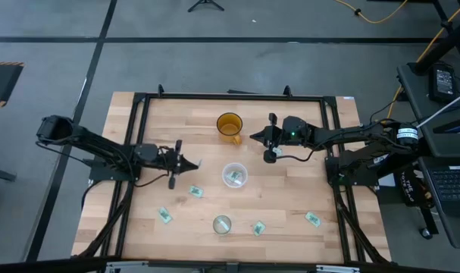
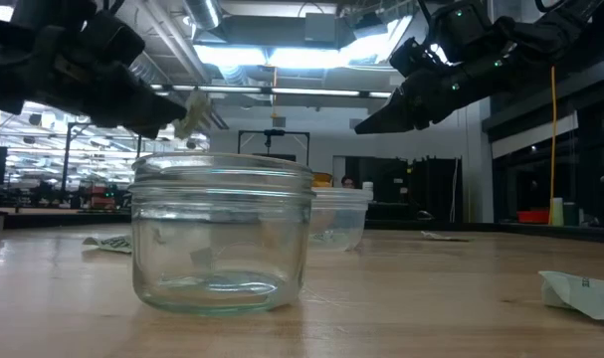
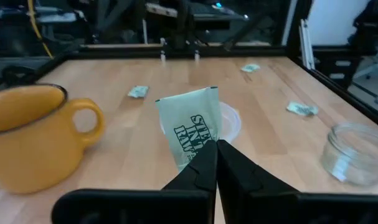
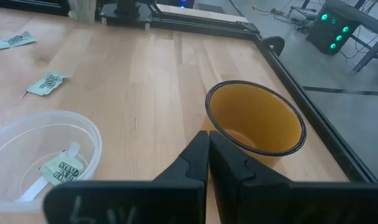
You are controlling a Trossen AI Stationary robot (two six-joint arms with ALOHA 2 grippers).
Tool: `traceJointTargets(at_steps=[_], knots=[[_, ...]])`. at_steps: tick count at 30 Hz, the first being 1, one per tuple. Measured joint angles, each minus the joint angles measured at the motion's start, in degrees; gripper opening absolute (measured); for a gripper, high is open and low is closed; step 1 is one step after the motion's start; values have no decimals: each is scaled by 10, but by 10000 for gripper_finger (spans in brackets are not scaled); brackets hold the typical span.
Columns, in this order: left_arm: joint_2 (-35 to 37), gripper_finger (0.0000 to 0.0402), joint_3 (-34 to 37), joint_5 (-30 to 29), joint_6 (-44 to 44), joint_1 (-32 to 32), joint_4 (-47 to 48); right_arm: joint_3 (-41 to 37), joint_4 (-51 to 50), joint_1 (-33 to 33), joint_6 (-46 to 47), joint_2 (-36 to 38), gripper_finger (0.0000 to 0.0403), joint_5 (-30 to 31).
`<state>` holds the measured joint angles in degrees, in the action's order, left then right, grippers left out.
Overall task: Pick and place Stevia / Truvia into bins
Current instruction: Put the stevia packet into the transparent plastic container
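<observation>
The Stevia sachet in my left gripper should be let go inside the wide whitish bin (image 1: 233,176) (image 3: 201,126), with the sachet that is already lying there.
My left gripper (image 1: 190,163) is shut on a green and white Stevia sachet (image 3: 190,126), held in the air left of the wide whitish bin (image 1: 234,175). That bin holds one sachet (image 4: 64,169). The smaller glass bin (image 1: 222,224) stands near the front edge, and it fills the near ground of the low view (image 2: 222,234). Loose sachets lie flat on the table on the left (image 1: 195,192) (image 1: 164,216) and on the right (image 1: 258,227) (image 1: 313,219). My right gripper (image 1: 254,137) is shut and empty, in the air beside the orange mug (image 1: 230,125). My left gripper pinches one short end of the sachet (image 3: 198,155) between its two fingertips (image 3: 233,167). The fingers come from the table's left, about level. The rest of the sachet sticks out past the fingertips, lifted clear of the table (image 2: 192,112).
The orange mug (image 4: 254,121) stands behind the wide bin, with its handle toward the near edge. A black metal frame (image 1: 139,98) borders the wooden table. There is bare wood between the two bins and around the loose sachets.
</observation>
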<state>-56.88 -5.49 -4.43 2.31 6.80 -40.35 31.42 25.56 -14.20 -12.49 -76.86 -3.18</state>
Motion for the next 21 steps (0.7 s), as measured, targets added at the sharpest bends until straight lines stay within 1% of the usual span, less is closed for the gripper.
traceJointTargets(at_steps=[8,11,13,18,21], knots=[[-21,2,2,1,-7,15,-28,0,0,0,0,0,16,0],[-36,2,-5,1,5,15,-40,0,0,0,0,0,16,-1],[-53,2,-22,3,7,15,-40,0,2,0,0,0,16,-1],[-131,2,-99,57,-21,14,-11,0,3,0,0,0,17,-1],[-190,2,-153,60,-30,14,22,0,3,0,0,0,17,-1]])
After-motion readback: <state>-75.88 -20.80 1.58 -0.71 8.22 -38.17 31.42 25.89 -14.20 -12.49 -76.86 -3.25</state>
